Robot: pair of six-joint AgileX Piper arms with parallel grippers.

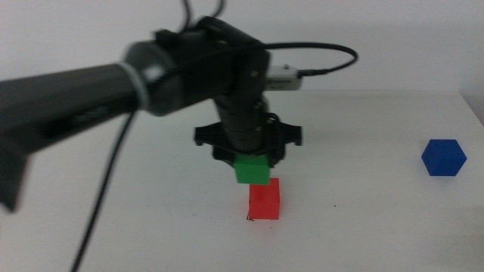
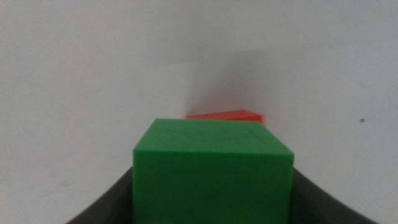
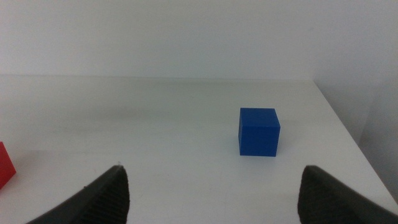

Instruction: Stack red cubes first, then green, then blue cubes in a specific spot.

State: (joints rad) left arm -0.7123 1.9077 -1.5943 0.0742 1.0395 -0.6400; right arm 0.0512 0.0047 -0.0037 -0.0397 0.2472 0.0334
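I should let go of the green cube with my left gripper squarely on top of the red cube point(image 1: 265, 183) point(image 2: 226, 118) by the black corner mark.
The red cube point(image 1: 265, 199) rests on the white table near the centre, with a tiny black corner mark point(image 1: 249, 218) of the specific spot at its lower left corner. My left gripper point(image 1: 252, 165) is shut on the green cube point(image 1: 252, 169), holding it in the air just above and slightly left of the red cube. In the left wrist view the green cube point(image 2: 212, 174) fills the space between the jaws, and a sliver of the red cube point(image 2: 227, 116) shows beyond it. The blue cube point(image 1: 444, 158) sits alone at the far right. My right gripper point(image 3: 211, 193) is open, back from the blue cube point(image 3: 259, 131).
The left arm point(image 1: 76, 98) and its cable point(image 1: 106, 196) cross the left half of the middle view. The table's right edge point(image 3: 348, 130) runs close to the blue cube. A corner of the red cube point(image 3: 5, 164) shows in the right wrist view.
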